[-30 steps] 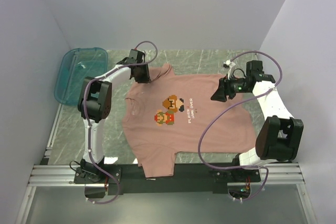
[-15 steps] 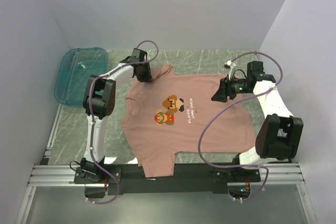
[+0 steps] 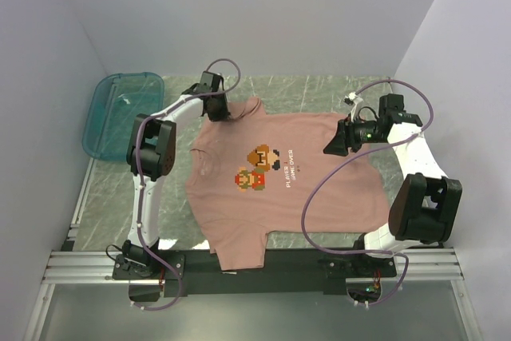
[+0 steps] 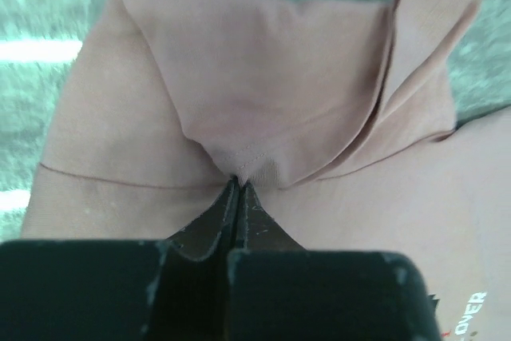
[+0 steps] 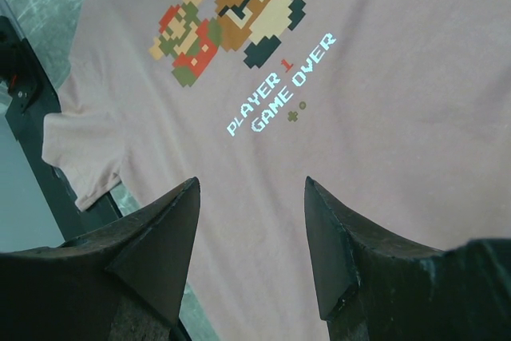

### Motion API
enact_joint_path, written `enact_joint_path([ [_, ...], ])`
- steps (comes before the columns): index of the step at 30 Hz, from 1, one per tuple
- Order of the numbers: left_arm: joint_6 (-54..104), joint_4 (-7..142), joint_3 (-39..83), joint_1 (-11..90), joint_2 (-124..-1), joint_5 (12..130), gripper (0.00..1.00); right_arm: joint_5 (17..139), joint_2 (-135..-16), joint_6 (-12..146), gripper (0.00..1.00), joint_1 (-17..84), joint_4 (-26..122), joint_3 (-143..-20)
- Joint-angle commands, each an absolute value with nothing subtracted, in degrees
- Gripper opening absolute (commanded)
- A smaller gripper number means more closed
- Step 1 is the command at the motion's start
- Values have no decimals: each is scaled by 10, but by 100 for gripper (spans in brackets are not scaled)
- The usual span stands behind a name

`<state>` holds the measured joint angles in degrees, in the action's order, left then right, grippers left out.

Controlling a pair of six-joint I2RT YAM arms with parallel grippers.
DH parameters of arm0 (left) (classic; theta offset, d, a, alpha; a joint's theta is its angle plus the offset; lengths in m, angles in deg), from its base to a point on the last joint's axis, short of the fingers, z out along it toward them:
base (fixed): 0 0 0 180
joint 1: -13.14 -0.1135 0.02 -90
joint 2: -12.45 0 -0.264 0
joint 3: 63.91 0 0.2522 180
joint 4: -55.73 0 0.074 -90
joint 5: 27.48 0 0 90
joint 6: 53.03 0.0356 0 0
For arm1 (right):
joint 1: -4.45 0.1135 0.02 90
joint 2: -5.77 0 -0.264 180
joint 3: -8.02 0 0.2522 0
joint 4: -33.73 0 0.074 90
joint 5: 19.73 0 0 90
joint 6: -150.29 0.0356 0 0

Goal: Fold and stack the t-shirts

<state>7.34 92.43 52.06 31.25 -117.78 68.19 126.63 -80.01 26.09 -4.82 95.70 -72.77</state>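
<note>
Next, my left gripper stays shut on the sleeve's edge and pulls the sleeve out, because the t-shirt's far sleeve is folded back onto its shoulder seam.
The salmon-pink t-shirt (image 3: 271, 189) lies spread flat on the table, print up, collar to the left and hem to the right. Its near sleeve (image 3: 239, 251) reaches over the black front rail. My left gripper (image 3: 216, 111) is shut on a pinched fold of the far sleeve; in the left wrist view the tips (image 4: 237, 184) bite the cloth (image 4: 263, 101), which puckers up around them. My right gripper (image 3: 330, 148) is open and empty, hovering over the far hem side. In the right wrist view its fingers (image 5: 251, 189) frame bare shirt (image 5: 383, 77) below the white lettering.
A teal translucent bin (image 3: 120, 109) stands at the far left, off the shirt. The table is green marbled (image 3: 303, 89). White walls close in the back and both sides. A metal rail (image 3: 80, 265) runs along the near edge.
The left gripper has shifted slightly back and left with the sleeve in it, and its elbow swung right. The right gripper has drifted a little to the right.
</note>
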Motion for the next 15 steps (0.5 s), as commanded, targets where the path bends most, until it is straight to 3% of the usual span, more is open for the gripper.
enact_joint_path([
  [1,68,888,564,299,-1157,673,1,1286,-806,251,62,-53,964,-741],
  [15,-6,742,667,240,-1252,774,0,1288,-820,239,62,-54,979,-748],
])
